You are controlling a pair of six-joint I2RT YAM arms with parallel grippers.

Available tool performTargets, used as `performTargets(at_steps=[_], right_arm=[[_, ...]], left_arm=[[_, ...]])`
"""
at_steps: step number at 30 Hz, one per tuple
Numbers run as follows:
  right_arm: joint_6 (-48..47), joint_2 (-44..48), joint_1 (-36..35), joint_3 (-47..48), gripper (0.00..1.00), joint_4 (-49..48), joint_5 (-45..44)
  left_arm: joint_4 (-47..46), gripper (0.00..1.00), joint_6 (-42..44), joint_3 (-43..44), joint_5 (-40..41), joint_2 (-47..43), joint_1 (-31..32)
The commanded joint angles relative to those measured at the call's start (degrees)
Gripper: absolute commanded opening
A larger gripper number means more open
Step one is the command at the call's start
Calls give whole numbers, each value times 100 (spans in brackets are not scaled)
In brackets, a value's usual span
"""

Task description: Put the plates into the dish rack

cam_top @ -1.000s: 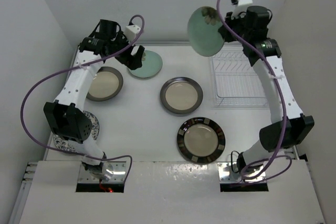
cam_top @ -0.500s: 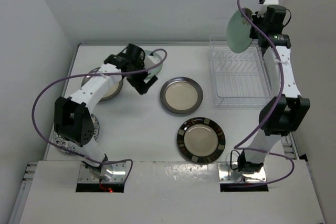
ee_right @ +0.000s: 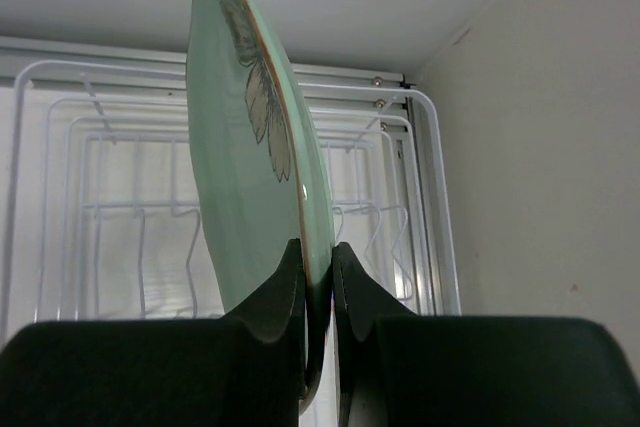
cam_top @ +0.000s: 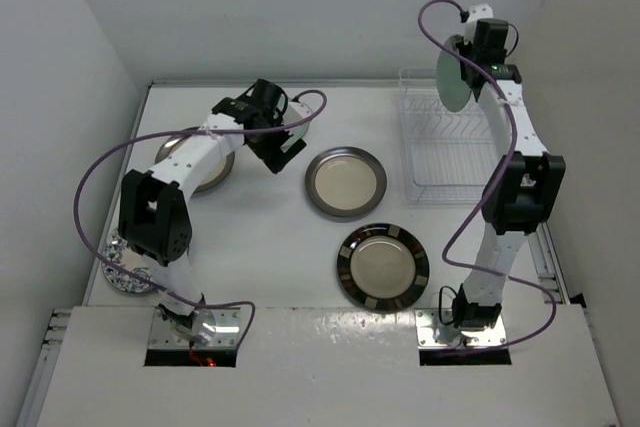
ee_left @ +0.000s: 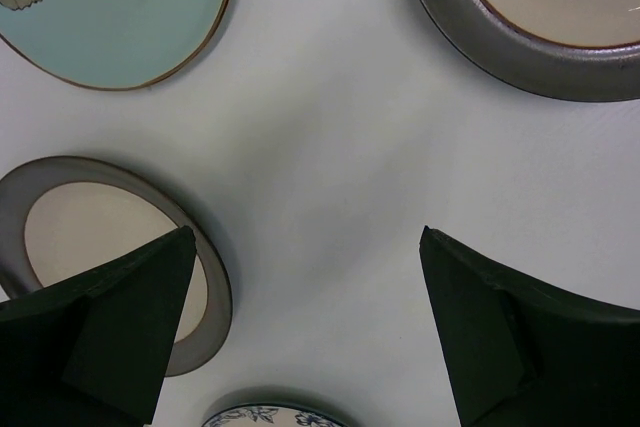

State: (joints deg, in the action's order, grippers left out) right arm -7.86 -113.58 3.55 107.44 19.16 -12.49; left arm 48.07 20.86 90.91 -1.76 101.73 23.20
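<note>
The mint-green plate, held edge-on above the rack's back, will be let go by my right gripper between the back wires of the dish rack (cam_top: 440, 114) (ee_right: 235, 257), toward the cream plate in the middle of the table.
My right gripper (cam_top: 472, 75) is shut on the rim of a mint-green plate (cam_top: 452, 79) and holds it upright and edge-on above the back of the dish rack (cam_top: 455, 162). The right wrist view shows the fingers (ee_right: 292, 277) pinching that plate (ee_right: 245, 147) over the rack's prongs (ee_right: 400, 147). My left gripper (cam_top: 282, 153) is open and empty above bare table. In the left wrist view it (ee_left: 305, 247) hangs between the second mint-green plate (ee_left: 110, 17), two cream plates (ee_left: 540, 17) (ee_left: 90, 237) and the blue-floral plate (ee_left: 270, 415). The black-banded plate (cam_top: 383, 267) lies front centre.
One cream plate (cam_top: 346, 182) lies mid-table, left of the rack. The other (cam_top: 195, 165) lies at the left, partly under my left arm. The blue-floral plate (cam_top: 122, 269) sits at the front left edge. White walls close in at the back and both sides.
My right arm carried the mint-green plate rightward to above the rack's back and turned it edge-on. My left arm lowered toward the table.
</note>
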Motion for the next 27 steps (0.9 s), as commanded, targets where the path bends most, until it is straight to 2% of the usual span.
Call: performTargets(at_steps=[1,5,10,16,19,27], right_arm=[[-120,-85,-144,452,0,-1063,-447],[153,-147,-293,471,0,-975,-622],[293,213,-592,-73,0,-1116,-1122],[65,310,-628,5,0,-1327,-1589],[12,380,-637,-56,0,-1301,-1634],[320,714,-637,-1128,0,-1591,-1466]], left_arm=[[-35,99,-74,172,114,31,-17],[-35,99,-74,172,167,84,-17],[-35,99,-126,6,167,31,-157],[-35,99,-179,-47,-26,-22,-351],[-88,99,-179,-47,-26,-22,-404],[-88,99,-179,-47,-79,-22,-404]])
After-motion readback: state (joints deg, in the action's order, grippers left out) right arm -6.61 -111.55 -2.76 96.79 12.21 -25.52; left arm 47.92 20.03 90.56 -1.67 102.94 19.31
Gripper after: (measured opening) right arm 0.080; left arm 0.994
